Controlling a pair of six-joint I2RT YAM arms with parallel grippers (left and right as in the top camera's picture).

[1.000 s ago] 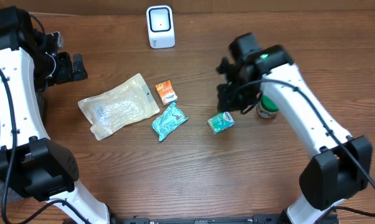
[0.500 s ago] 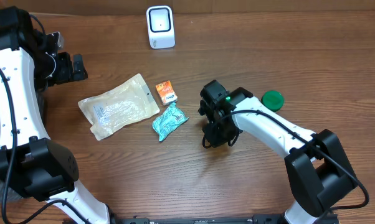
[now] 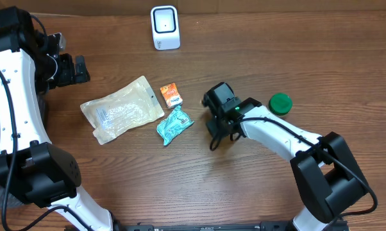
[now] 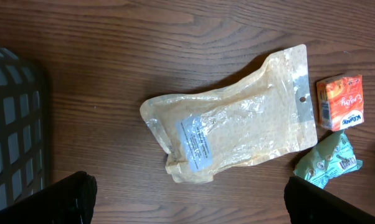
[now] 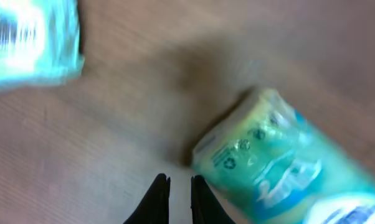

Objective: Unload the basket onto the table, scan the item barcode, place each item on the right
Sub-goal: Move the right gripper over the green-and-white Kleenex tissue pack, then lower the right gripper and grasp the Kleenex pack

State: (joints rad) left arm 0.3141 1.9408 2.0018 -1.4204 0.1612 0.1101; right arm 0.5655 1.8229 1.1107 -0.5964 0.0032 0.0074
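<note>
The shut fingers of my right gripper are empty beside the corner of the green tissue pack, so I need to lift clear, open and grab the pack by its white logo end [image 5: 352, 210].
A white barcode scanner [image 3: 165, 27] stands at the back of the table. A small green tissue pack [image 5: 281, 162] lies on the wood just right of my right gripper [image 5: 179, 202], whose fingers are shut with nothing between them. From overhead that pack is hidden under the right arm, and the right gripper [image 3: 224, 130] is low over the table. A teal pouch [image 3: 174, 124], an orange packet [image 3: 171, 95] and a clear tan pouch [image 3: 122, 109] lie left of it. My left gripper [image 4: 187, 205] hangs open, well above the tan pouch [image 4: 237, 124].
A green-lidded jar [image 3: 280, 102] stands just behind the right forearm. A dark mesh basket [image 4: 13, 124] sits at the far left. The left arm [image 3: 74, 69] is held back at the table's left edge.
The right arm has swung from beside the green jar down and left over the green pack, which is now covered in the overhead view. The left arm has not moved.
</note>
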